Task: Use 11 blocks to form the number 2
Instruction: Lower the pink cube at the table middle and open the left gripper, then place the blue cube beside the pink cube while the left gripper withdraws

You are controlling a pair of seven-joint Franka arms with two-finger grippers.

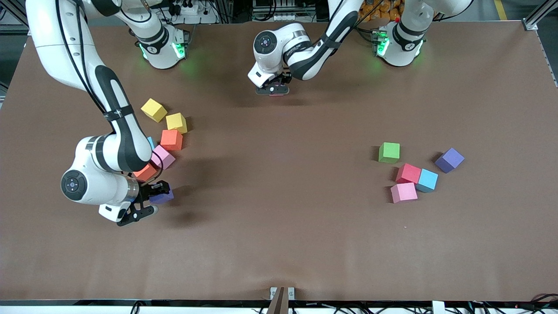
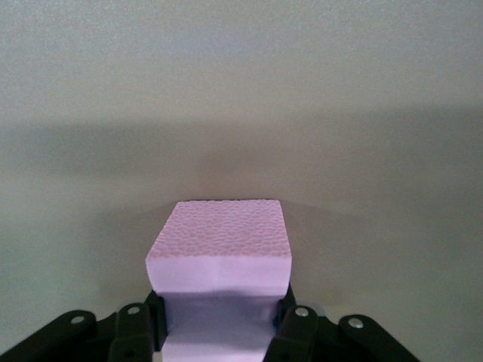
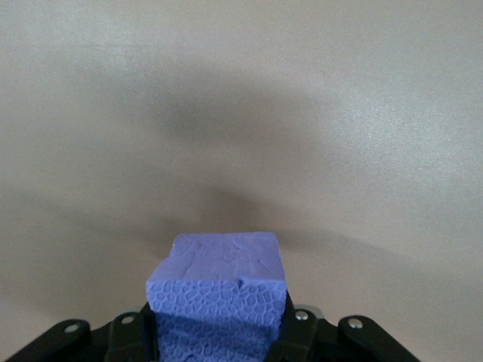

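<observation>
I need to release the pink block from my left gripper on the bare brown table midway [image 1: 285,93] between the two arm bases.
My left gripper [image 1: 272,90] is shut on a pink block [image 2: 219,241], low over the bare brown table [image 1: 279,183] between the two arm bases. My right gripper [image 1: 150,198] is shut on a purple block [image 3: 219,275], low over the table beside a cluster at the right arm's end. That cluster holds an orange block [image 1: 171,139], a pink one [image 1: 162,157], a second orange one [image 1: 145,172] and a sliver of light blue [image 1: 151,141] partly hidden by the arm. Toward the left arm's end lie green [image 1: 389,152], red [image 1: 408,173], light blue [image 1: 427,180], pink [image 1: 403,192] and purple [image 1: 449,159] blocks.
Two yellow cubes [image 1: 153,109] [image 1: 176,122] lie at the cluster's edge nearest the robots' bases. The right arm's forearm hangs over that cluster. Bare brown tabletop stretches between the two groups of blocks.
</observation>
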